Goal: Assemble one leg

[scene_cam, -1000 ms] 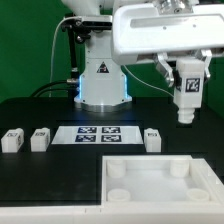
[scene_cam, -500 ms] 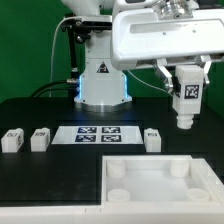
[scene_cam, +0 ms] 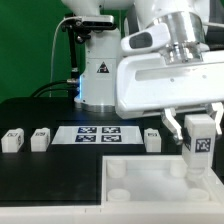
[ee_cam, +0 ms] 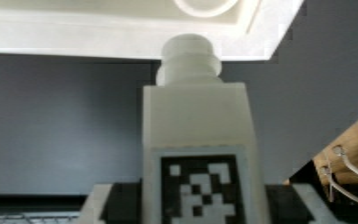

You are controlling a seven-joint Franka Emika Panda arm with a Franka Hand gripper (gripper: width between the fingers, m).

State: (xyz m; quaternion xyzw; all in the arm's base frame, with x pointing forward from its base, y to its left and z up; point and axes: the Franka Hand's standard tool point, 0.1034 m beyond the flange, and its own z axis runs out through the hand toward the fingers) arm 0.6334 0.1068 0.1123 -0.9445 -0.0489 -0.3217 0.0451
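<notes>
The robot's gripper should release the white leg standing in the white tray's corner socket [scene_cam: 200, 193] [ee_cam: 208, 5] just beyond its peg.
My gripper [scene_cam: 199, 137] is shut on a white leg [scene_cam: 200, 148] with a black-and-white tag on its face. I hold it upright over the right part of the large white tabletop tray [scene_cam: 160, 180], its lower end close above the tray near a corner socket. In the wrist view the leg [ee_cam: 195, 130] stands between my fingers, its round peg end pointing at the tray's edge [ee_cam: 140, 35]. A round socket [ee_cam: 211, 6] shows just beyond the peg. Three more legs [scene_cam: 13, 139] [scene_cam: 40, 138] [scene_cam: 152, 138] lie on the black table.
The marker board [scene_cam: 99, 134] lies flat on the black table between the loose legs. The robot base [scene_cam: 100, 80] stands behind it. A yellowish wooden surface with pale cables over it shows beside my gripper in the wrist view.
My gripper has moved down and toward the camera with the leg, from high above the table's right side to just above the tray.
</notes>
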